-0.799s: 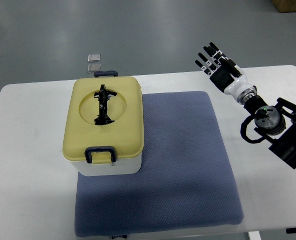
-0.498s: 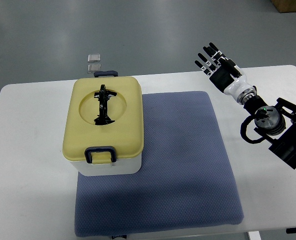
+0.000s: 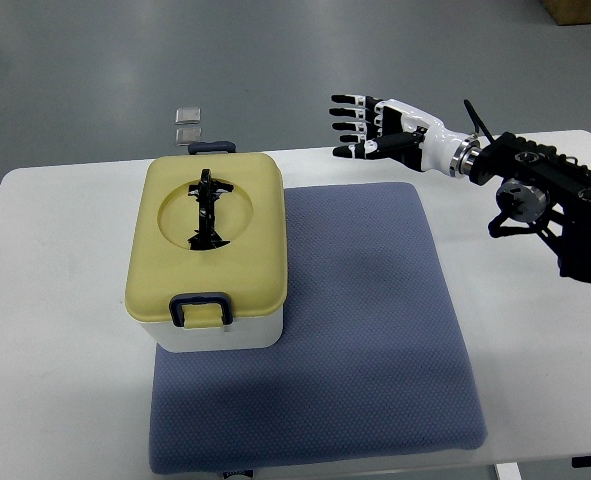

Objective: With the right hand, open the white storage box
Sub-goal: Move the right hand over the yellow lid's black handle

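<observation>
I should next move my right gripper to the black handle in the round hollow of the pale yellow lid and close it on the handle's far half (image 3: 207, 188).
The white storage box (image 3: 225, 332) has a pale yellow lid (image 3: 208, 240) and stands on the left part of a blue-grey mat (image 3: 355, 330). A black handle (image 3: 207, 208) stands up across the lid's round recess. Dark latches sit at the near edge (image 3: 200, 308) and the far edge (image 3: 210, 147); the lid is down. My right hand (image 3: 367, 127) hovers past the table's far edge, right of the box, fingers spread and pointing left, holding nothing. Its arm (image 3: 545, 190) enters from the right.
The white table (image 3: 55, 400) carries the mat and box. Two small clear squares (image 3: 187, 124) lie on the grey floor behind the table. A cardboard corner (image 3: 580, 10) shows at the top right.
My right hand has swung left and slightly up, from pointing away near the right table corner to pointing left toward the box. The box has not moved.
</observation>
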You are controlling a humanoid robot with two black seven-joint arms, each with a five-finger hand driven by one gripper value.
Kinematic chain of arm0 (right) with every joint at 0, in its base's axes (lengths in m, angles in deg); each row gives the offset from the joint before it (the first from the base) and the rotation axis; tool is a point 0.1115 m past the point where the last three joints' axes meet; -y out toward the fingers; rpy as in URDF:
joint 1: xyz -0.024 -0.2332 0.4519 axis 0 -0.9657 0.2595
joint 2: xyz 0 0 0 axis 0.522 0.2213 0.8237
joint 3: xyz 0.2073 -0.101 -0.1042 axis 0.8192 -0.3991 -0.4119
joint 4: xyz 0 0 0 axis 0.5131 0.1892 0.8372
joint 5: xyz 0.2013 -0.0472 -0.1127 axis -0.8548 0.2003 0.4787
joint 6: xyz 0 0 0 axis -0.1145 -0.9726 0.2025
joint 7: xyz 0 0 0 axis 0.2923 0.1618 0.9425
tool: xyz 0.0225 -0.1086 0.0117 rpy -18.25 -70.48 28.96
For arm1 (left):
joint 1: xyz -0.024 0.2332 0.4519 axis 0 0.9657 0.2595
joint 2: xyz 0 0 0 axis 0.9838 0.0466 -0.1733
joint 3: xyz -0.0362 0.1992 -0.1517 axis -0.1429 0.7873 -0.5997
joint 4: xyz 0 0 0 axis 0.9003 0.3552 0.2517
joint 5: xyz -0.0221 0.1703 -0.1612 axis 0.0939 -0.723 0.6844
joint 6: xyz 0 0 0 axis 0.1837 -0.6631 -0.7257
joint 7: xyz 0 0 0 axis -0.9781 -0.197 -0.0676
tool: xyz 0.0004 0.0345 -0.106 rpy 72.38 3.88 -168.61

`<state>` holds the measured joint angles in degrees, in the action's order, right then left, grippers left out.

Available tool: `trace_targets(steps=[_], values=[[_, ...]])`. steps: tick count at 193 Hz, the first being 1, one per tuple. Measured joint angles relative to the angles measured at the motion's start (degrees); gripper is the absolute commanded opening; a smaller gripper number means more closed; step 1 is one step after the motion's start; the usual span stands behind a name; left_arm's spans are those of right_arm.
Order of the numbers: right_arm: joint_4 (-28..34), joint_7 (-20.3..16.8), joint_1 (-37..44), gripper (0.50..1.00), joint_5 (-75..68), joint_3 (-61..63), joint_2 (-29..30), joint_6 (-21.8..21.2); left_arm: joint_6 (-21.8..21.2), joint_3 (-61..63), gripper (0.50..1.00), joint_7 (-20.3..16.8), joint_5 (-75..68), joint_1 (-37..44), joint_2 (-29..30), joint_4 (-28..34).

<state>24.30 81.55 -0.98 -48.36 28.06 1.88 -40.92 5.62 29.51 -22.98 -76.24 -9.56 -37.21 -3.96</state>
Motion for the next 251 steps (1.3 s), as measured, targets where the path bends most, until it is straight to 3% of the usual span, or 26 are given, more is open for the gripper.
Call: trace_targets(steps=[33, 63, 100, 169, 251], values=[[1.41, -1.28, 10.41, 0.930, 21.97, -3.23, -2.27, -6.82, 0.05, 0.00, 1.000, 0.00, 0.00, 0.00, 0.00, -0.05], [7.87, -1.37, 20.52, 0.930, 35.16, -9.84, -4.49, -7.57, 0.07, 0.01, 1.000, 0.00, 0.00, 0.01, 0.00, -0.05], [16.15, -1.23, 28.68, 0.930, 38.06, -16.31, -4.38, -7.60, 0.36, 0.01, 1.000, 0.00, 0.00, 0.01, 0.00, -0.21], [17.65, -0.84, 31.18, 0.930, 38.68, -18.23, 2.94, -7.41, 0.43, 0.01, 1.000, 0.00, 0.00, 0.01, 0.00, -0.23], [17.63, -0.33, 30.02, 0.928, 38.86, -21.50, 6.55, 0.46, 0.58, 0.09, 1.000, 0.00, 0.00, 0.02, 0.00, -0.31]])
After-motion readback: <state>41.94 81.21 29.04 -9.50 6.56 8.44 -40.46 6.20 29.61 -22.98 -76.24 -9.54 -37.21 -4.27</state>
